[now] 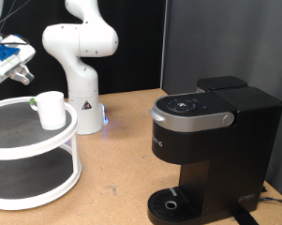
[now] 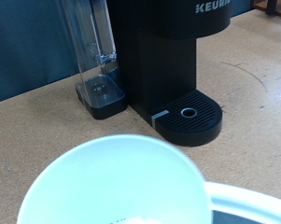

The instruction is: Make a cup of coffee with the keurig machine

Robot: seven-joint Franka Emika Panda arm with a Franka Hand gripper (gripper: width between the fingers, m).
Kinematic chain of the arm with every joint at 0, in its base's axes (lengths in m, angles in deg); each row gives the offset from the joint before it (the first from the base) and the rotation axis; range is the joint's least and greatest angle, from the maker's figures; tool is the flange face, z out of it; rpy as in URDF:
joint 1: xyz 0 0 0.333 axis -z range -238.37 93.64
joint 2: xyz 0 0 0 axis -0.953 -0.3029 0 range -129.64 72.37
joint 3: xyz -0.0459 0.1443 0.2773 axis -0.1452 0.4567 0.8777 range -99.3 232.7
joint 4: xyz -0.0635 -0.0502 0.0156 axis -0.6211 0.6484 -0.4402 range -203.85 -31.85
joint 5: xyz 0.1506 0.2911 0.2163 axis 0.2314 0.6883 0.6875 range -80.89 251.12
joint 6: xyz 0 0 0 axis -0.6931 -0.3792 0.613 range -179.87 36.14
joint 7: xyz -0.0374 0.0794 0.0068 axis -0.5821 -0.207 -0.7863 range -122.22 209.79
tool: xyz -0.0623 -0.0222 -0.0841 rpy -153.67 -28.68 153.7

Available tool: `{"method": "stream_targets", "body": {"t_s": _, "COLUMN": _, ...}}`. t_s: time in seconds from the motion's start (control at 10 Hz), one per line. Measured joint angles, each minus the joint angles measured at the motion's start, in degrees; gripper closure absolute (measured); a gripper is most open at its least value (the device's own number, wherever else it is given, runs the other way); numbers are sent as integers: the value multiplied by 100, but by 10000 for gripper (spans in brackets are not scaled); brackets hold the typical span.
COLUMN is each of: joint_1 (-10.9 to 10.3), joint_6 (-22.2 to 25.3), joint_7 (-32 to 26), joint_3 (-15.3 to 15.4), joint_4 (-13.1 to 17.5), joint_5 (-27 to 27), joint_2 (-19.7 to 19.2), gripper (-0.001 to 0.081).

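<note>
I am above the level of the white cup's rim and clear of the cup, so I will open, lower beside it and grasp the cup's handle (image 1: 34, 105) before I lift.
The white cup (image 1: 51, 109) stands on the top tier of a round white shelf (image 1: 9, 150) at the exterior view's left. My gripper (image 1: 22, 73) hangs above and to the left of the cup, apart from it, with nothing seen between its fingers. In the wrist view the cup's open rim (image 2: 112, 182) fills the foreground, and the fingers do not show there. The black keurig machine (image 1: 211, 141) stands at the exterior view's right with its lid down and grey handle (image 1: 187, 117) forward. Its round drip tray (image 2: 189, 114) is bare.
A small green part shows at the cup's left side. The robot's white base (image 1: 81, 94) stands behind the shelf. A clear water reservoir (image 2: 95, 56) is attached to the machine's side. The wooden table (image 1: 122, 169) lies between shelf and machine.
</note>
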Motion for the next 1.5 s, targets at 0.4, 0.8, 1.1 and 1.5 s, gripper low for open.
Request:
{"method": "stream_targets", "body": {"t_s": 0.4, "joint_1": 66, "joint_6": -633, "joint_7": -247, "joint_3": -33, "joint_4": -460, "joint_5": 62, "joint_2": 65, "gripper": 715}}
{"method": "stream_targets", "body": {"t_s": 0.8, "joint_1": 245, "joint_6": -805, "joint_7": -592, "joint_3": -233, "joint_4": -734, "joint_5": 71, "joint_2": 176, "gripper": 395}}
{"method": "stream_targets", "body": {"t_s": 1.1, "joint_1": 268, "joint_6": -1074, "joint_7": -593, "joint_3": -232, "joint_4": -843, "joint_5": 61, "joint_2": 136, "gripper": 70}}
{"method": "stream_targets", "body": {"t_s": 1.5, "joint_1": 217, "joint_6": -1251, "joint_7": -802, "joint_3": -274, "joint_4": -887, "joint_5": 184, "joint_2": 18, "gripper": 3}}
